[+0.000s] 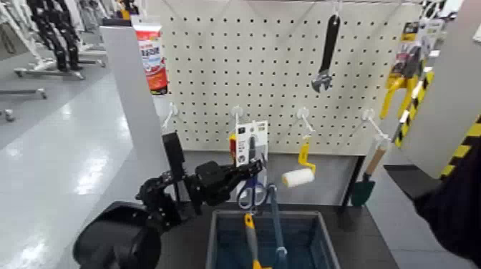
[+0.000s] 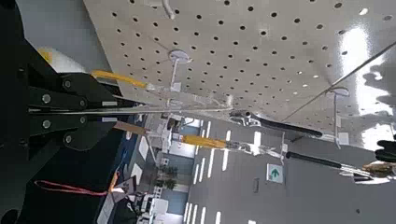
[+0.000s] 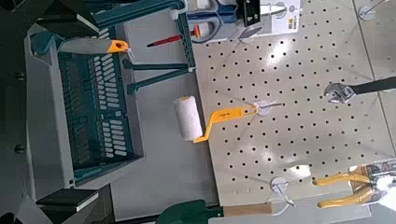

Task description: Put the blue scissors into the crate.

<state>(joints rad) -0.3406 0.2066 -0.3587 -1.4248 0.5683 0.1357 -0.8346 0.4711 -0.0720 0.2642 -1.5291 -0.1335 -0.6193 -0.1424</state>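
The robot's left gripper should release the blue scissors, now just over the crate's far edge, across the yellow-handled tool in the crate (image 1: 248, 248), next to the arched handle.
The blue scissors (image 1: 251, 192) sit on a tall white card that stands upright in front of the pegboard, just over the far edge of the crate (image 1: 215, 236). My left gripper (image 1: 250, 169) reaches in from the left and is shut on the card, between the print and the blue handles. The right wrist view shows the same grip, with the scissors (image 3: 207, 21) beyond the crate (image 3: 47, 112). In the left wrist view the card appears only as a thin edge between the fingers (image 2: 65, 103). A dark part of my right arm shows at the right edge of the head view; its gripper is out of sight.
A red-and-yellow screwdriver (image 1: 250, 232) hangs on the pegboard behind the card. On the pegboard hang a paint roller (image 1: 298, 177), a wrench (image 1: 327, 54), a green trowel (image 1: 363, 187) and yellow pliers (image 1: 401, 86). A white post (image 1: 132, 93) stands to the left.
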